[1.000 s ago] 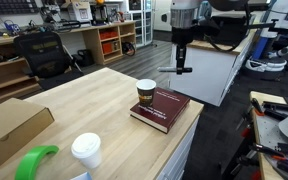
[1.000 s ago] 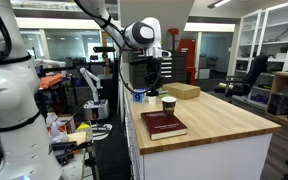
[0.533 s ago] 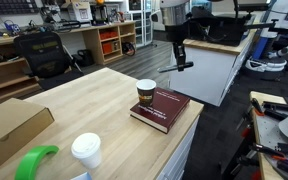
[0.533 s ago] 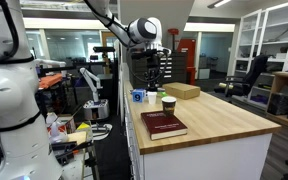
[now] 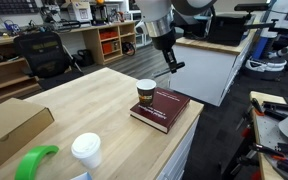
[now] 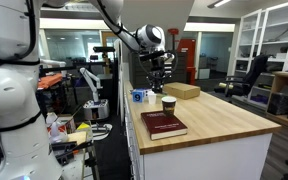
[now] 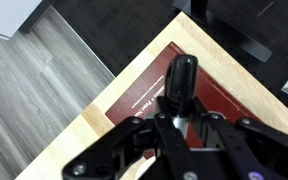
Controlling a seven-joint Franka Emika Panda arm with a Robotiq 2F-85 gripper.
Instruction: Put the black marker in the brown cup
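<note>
Next, I let go of the black marker inside the open top of the brown cup (image 5: 146, 86) on the dark red book. The marker now hangs above and short of the cup.
The brown cup (image 5: 146, 93) stands on a dark red book (image 5: 161, 108) on the wooden table; the cup also shows in an exterior view (image 6: 168, 103). My gripper (image 5: 170, 62) hangs above and short of the cup, shut on the black marker (image 5: 174, 66), which sticks out below the fingers. In the wrist view the marker (image 7: 179, 82) stands clamped between the fingers (image 7: 174, 118), with the red book (image 7: 149, 90) below it. The cup is mostly out of the wrist view.
A white lidded cup (image 5: 85, 151), a green ring-shaped object (image 5: 34, 162) and a cardboard box (image 5: 12, 124) sit at the near end of the table (image 5: 84, 105). The table edge lies just past the book. A box (image 6: 182, 91) lies on the table's far end.
My gripper has moved with the marker toward the cup, and has tilted. The cup and book have not moved.
</note>
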